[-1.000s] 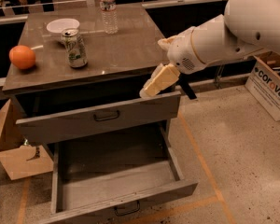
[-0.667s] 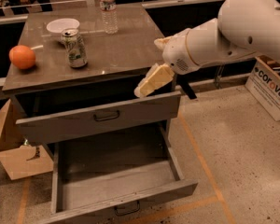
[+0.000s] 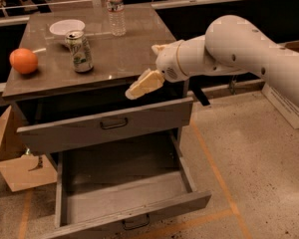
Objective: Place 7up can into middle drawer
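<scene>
Next, my gripper closes on the lower half of the 7up can (image 3: 81,59), in front of the white bowl.
The 7up can (image 3: 79,51) stands upright on the grey cabinet top, left of centre, just in front of a white bowl. The middle drawer (image 3: 124,190) is pulled far out below, a wide grey tray with nothing in it and a dark bar handle on its front. The drawer above it (image 3: 107,126) is pulled out only a little. My gripper (image 3: 143,85), with cream-coloured fingers, hangs over the front edge of the cabinet top, to the right of the can and well apart from it. It holds nothing.
An orange (image 3: 23,60) lies at the top's left edge. A white bowl (image 3: 66,28) and a clear water bottle (image 3: 115,10) stand at the back. A cardboard box (image 3: 15,158) sits on the floor to the left. A white box (image 3: 289,108) sits at right.
My arm and gripper have moved left along the cabinet's front edge, closer to the can. The can, drawers and other objects have not moved.
</scene>
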`<state>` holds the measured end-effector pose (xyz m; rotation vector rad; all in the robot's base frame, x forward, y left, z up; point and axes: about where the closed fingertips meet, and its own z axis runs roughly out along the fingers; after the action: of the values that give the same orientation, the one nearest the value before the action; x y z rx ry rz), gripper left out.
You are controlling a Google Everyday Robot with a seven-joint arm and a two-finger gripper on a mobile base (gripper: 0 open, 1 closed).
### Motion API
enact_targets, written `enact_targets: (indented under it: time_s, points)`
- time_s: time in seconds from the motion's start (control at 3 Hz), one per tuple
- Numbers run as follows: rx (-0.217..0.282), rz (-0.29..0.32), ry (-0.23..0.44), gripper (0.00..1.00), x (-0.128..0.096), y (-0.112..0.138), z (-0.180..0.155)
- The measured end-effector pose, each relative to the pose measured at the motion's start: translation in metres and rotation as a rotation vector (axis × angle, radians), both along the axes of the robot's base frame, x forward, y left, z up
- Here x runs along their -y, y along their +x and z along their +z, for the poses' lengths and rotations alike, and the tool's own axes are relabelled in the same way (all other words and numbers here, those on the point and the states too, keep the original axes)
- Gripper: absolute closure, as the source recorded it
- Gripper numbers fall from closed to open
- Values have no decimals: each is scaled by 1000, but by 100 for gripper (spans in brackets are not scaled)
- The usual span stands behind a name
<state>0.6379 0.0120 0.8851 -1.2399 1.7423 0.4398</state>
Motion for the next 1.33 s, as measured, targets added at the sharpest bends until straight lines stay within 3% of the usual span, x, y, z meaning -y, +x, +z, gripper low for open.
enact_targets:
  time_s: [0.33,1.33]
  points:
    - [5,-27,59,0,-18,19,-12]
    - [17,-48,246,0,-70,66,5]
